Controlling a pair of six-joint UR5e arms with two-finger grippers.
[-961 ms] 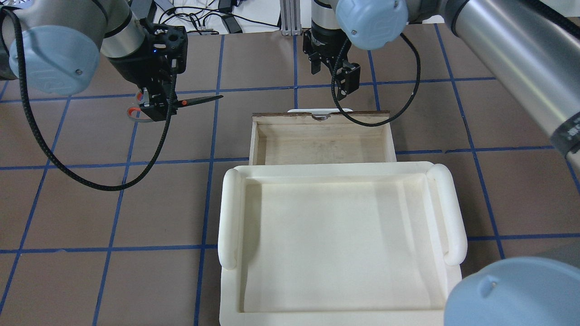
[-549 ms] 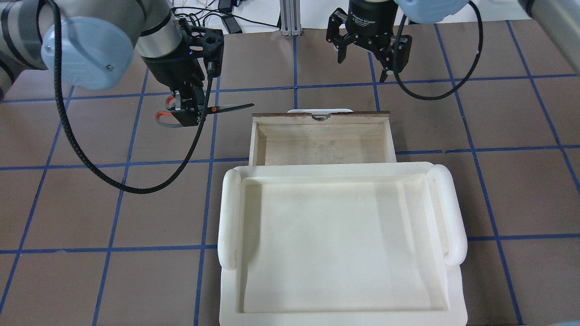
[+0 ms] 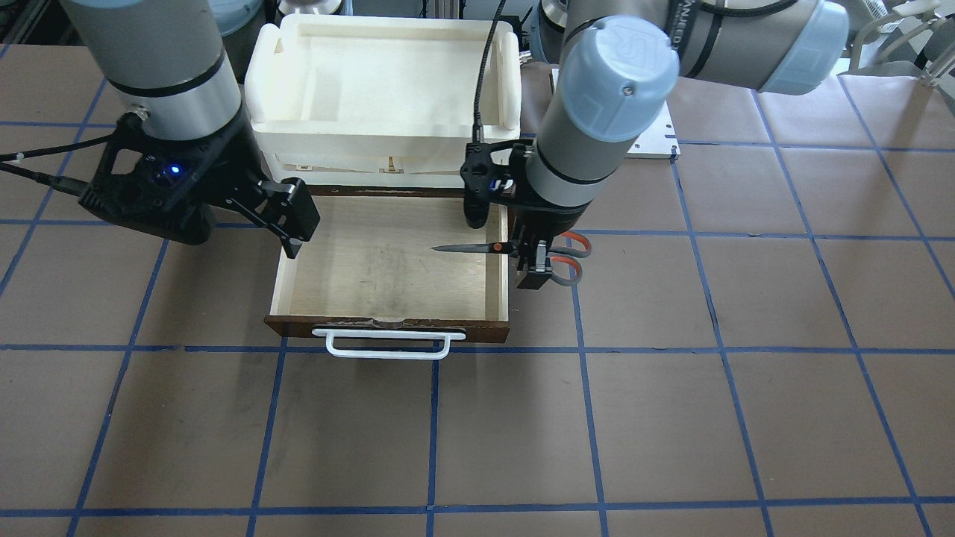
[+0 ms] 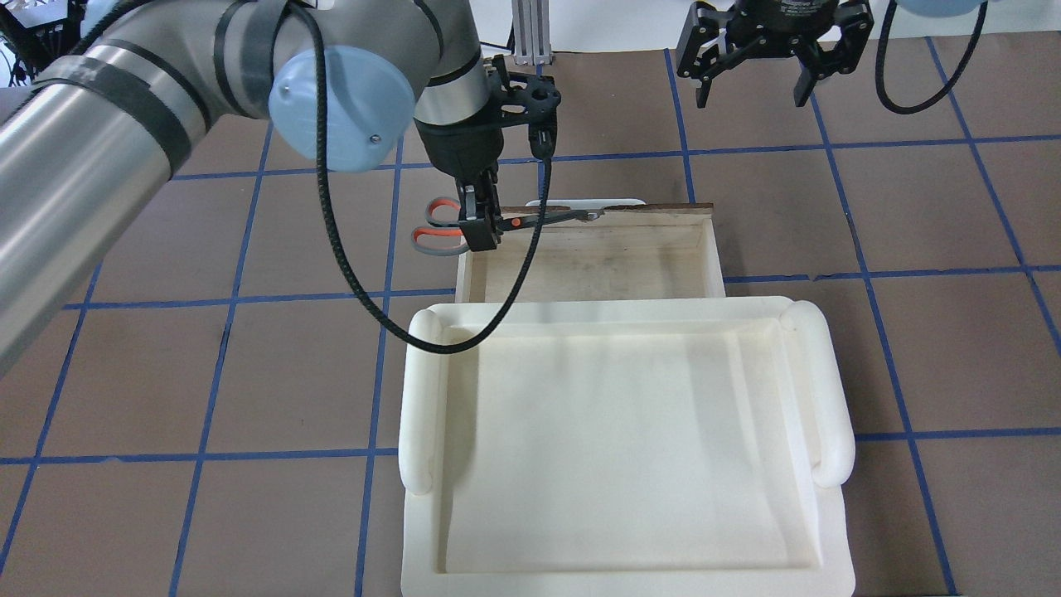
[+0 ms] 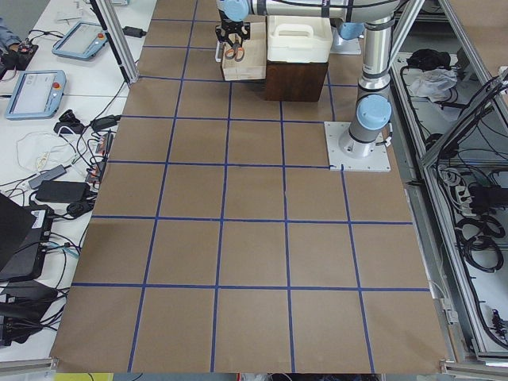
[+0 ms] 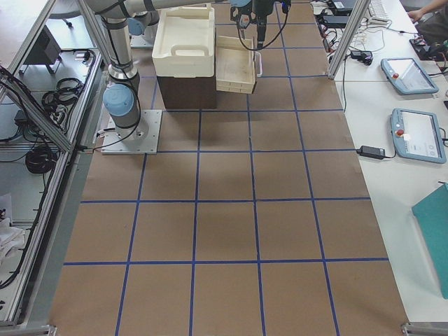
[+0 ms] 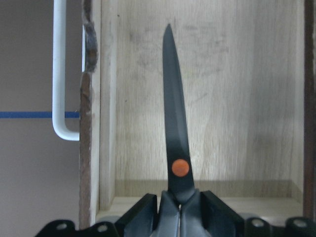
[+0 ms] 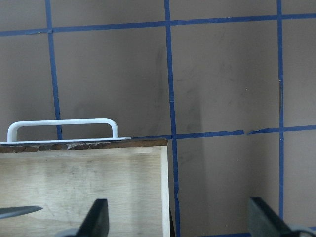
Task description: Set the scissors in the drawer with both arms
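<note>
Next, my left gripper releases the scissors on the middle of the drawer's pale bottom point(image 3: 399, 246) point(image 7: 222, 79), a little toward the white tray. The scissors are now held level above the drawer's wall.
My left gripper point(image 4: 481, 225) is shut on the scissors point(image 4: 530, 220), near the orange pivot. It holds them level above the drawer's point(image 4: 597, 265) left wall. The dark blades reach over the open drawer's pale floor; the grey, orange-lined handles stay outside it. The left wrist view shows the blade point(image 7: 174, 123) pointing across the drawer point(image 7: 237, 98), with the gripper point(image 7: 180, 212) clamped below the pivot. In the front view the scissors point(image 3: 466, 247) hang from the gripper point(image 3: 533, 261). My right gripper point(image 4: 753, 93) is open and empty, beyond the drawer's right front corner point(image 8: 84, 187).
A white foam tray point(image 4: 423, 398) sits on top of the cabinet behind the drawer, close to me. The drawer's white loop handle point(image 3: 388, 344) sticks out on the far side. Brown table with blue grid lines surrounds it all.
My left gripper has carried the scissors rightwards from the open table to over the drawer's left wall. My right gripper has moved right and farther back, staying open.
</note>
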